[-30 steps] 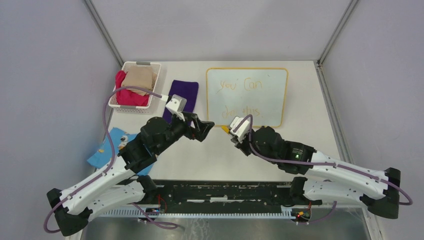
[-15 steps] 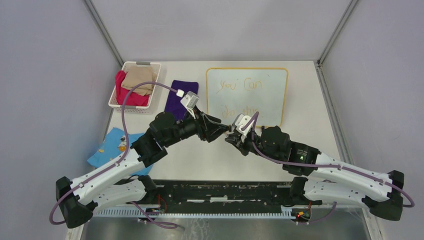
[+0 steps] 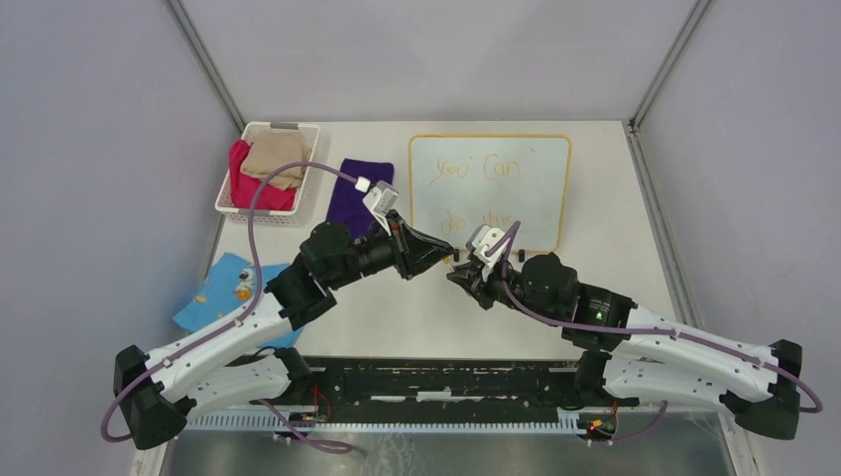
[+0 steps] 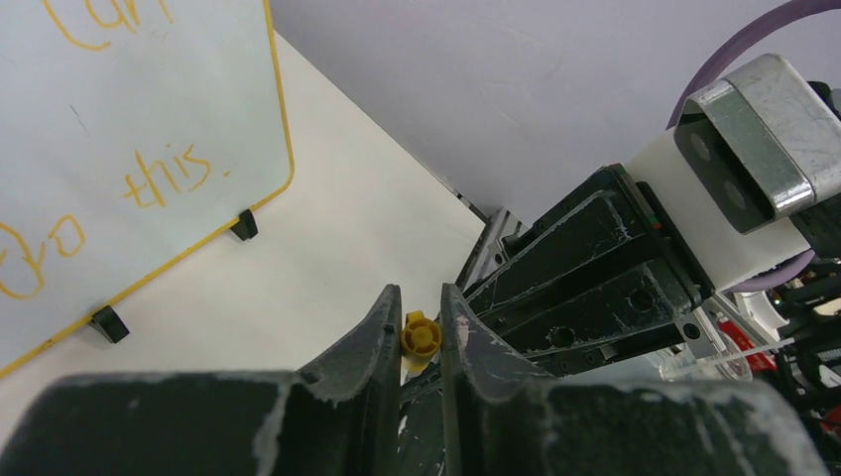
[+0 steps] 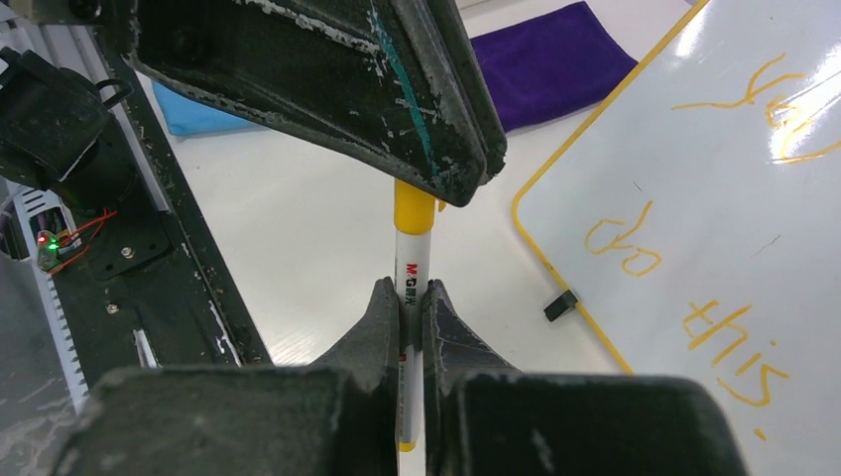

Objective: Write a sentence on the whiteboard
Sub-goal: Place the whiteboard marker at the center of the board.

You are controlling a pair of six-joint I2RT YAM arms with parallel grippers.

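Observation:
The marker will go from my right gripper down onto the bare table (image 3: pixel 446 297) between the whiteboard and the black base rail.
The whiteboard (image 3: pixel 536 203), white with a thin yellow frame, lies at the back right of the table. On it is the sentence (image 3: pixel 474 171) in orange, "you Can do this", also legible on the whiteboard (image 4: pixel 109 109) in the left wrist view. My right gripper (image 5: pixel 407 290) is shut on the white barrel of a marker (image 5: pixel 413 260), held in front of the board's near edge. My left gripper (image 4: pixel 420 299) meets it from the left, its jaws pressed on both sides of the marker's yellow cap (image 4: pixel 420 335). From above, the two grippers touch tip to tip at the marker (image 3: pixel 454 259).
A white basket (image 3: pixel 283 127) with red and tan cloths stands at the back left. A purple cloth (image 3: pixel 359 193) lies between it and the board. A blue cloth (image 3: pixel 213 293) lies at the left edge. The black base rail (image 3: pixel 446 377) runs along the near edge.
My left gripper has swung right to the marker and gone from wide open to shut on the yellow cap. The right gripper has held the marker and shifted slightly.

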